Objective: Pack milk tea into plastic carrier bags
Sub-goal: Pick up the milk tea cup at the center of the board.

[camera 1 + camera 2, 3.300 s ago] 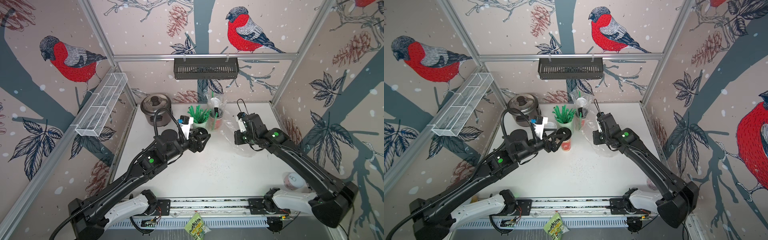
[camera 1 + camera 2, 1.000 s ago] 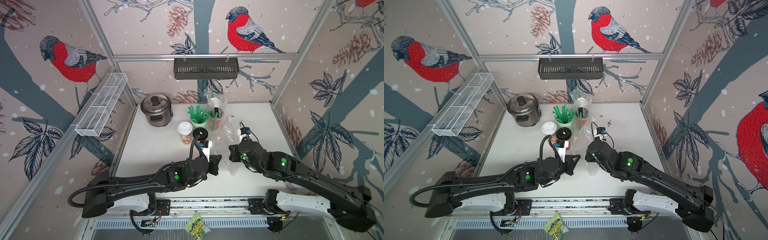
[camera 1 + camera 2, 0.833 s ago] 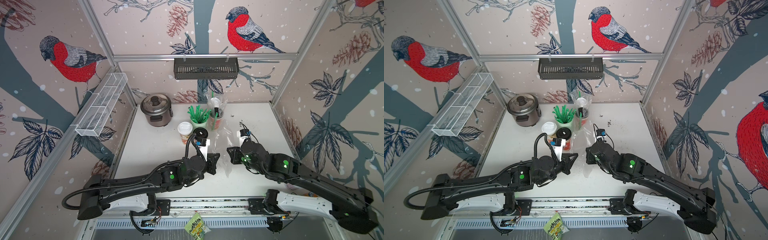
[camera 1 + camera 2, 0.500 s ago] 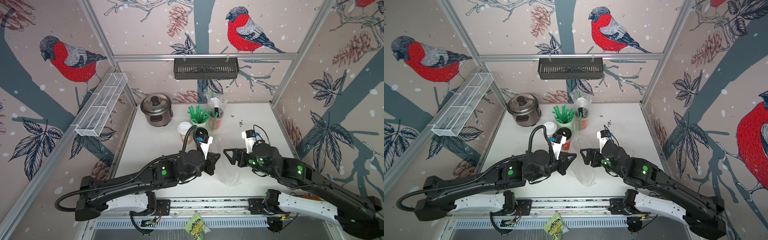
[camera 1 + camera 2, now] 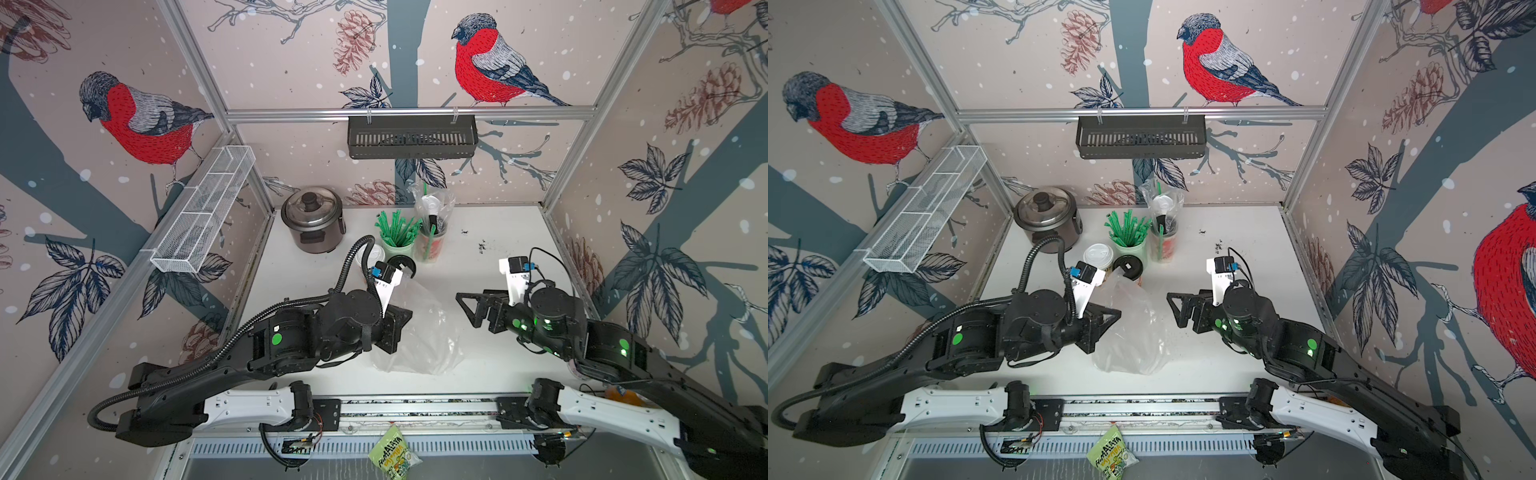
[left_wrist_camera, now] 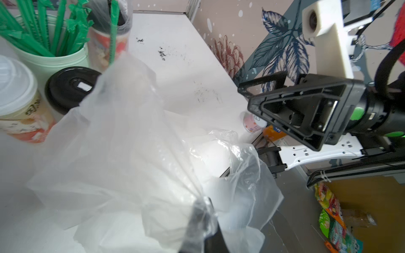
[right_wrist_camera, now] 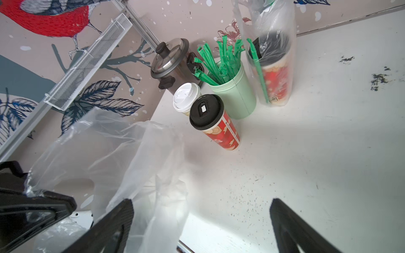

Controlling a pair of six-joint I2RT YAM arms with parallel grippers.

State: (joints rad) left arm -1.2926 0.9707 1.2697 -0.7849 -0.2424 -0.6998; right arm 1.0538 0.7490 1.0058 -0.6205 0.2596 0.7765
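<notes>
The red milk tea cup's black lid [image 5: 401,264] [image 7: 206,112], in front of the green straws, is the next thing my right gripper needs to go to and close on.
A clear, empty plastic carrier bag [image 5: 422,332] [image 5: 1133,336] slumps on the white table at the front middle. My left gripper [image 5: 404,319] [image 6: 202,210] is shut on a bunched edge of it. To the bag's right, my right gripper [image 5: 468,306] [image 7: 200,203] stands open and empty. Behind the bag stand two milk tea cups: a red one with a black lid [image 5: 1128,264] [image 7: 213,122] and a cream one with a white lid [image 5: 1098,254] [image 7: 186,98]. At the back, a second carrier bag [image 5: 432,220] [image 7: 271,61] holds one more cup and a green straw.
A pale green cup of green straws [image 5: 397,241] and a steel rice cooker [image 5: 313,220] stand at the back. A wire basket [image 5: 203,208] hangs on the left wall, a black one [image 5: 411,137] on the back wall. A small pink cup [image 6: 252,122] sits front right.
My right gripper has opened, let go of the bag and drawn away to the right. The bag has sagged onto the table, held only by my left gripper.
</notes>
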